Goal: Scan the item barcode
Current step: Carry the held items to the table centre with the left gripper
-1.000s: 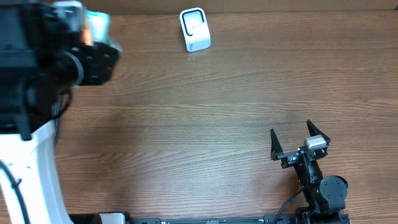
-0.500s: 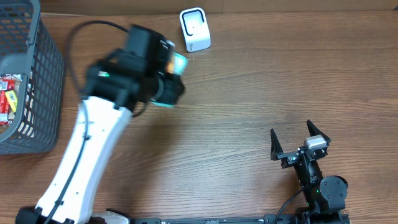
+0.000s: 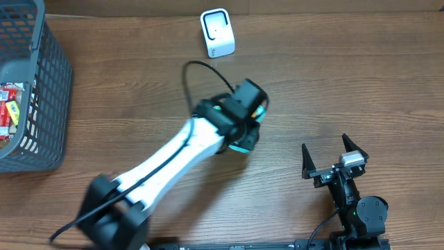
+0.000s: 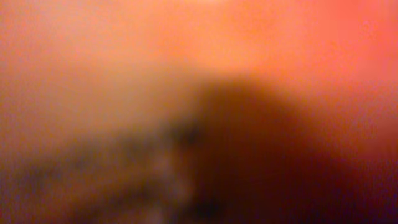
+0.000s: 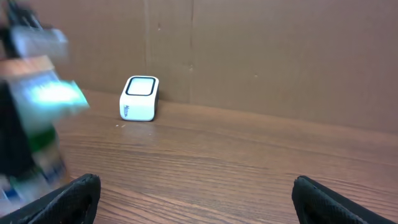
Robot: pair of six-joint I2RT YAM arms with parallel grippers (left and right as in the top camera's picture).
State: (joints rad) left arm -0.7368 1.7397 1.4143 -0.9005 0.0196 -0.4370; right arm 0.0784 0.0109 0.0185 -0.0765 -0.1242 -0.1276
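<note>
Next, my left gripper lets go of the item on the bare table (image 3: 268, 142) beside my open right gripper, toward the basket.
The white barcode scanner (image 3: 217, 32) stands at the table's far edge and also shows in the right wrist view (image 5: 140, 98). My left gripper (image 3: 244, 130) hangs over the middle of the table, in front of and slightly right of the scanner. It is shut on the item (image 3: 240, 146), a pack with a teal edge that is mostly hidden under the wrist. The item (image 5: 53, 93) is a motion-blurred teal patch at the left of the right wrist view. The left wrist view is only an orange-brown blur. My right gripper (image 3: 334, 156) rests open at the front right, holding nothing.
A grey mesh basket (image 3: 48, 83) with several small packets inside stands at the far left. A brown cardboard wall (image 5: 280, 50) rises behind the scanner. The right arm's base (image 3: 361, 215) sits at the front edge.
My left arm swung from above the basket at the far left across to the middle of the table, carrying the item. The right arm has not moved.
</note>
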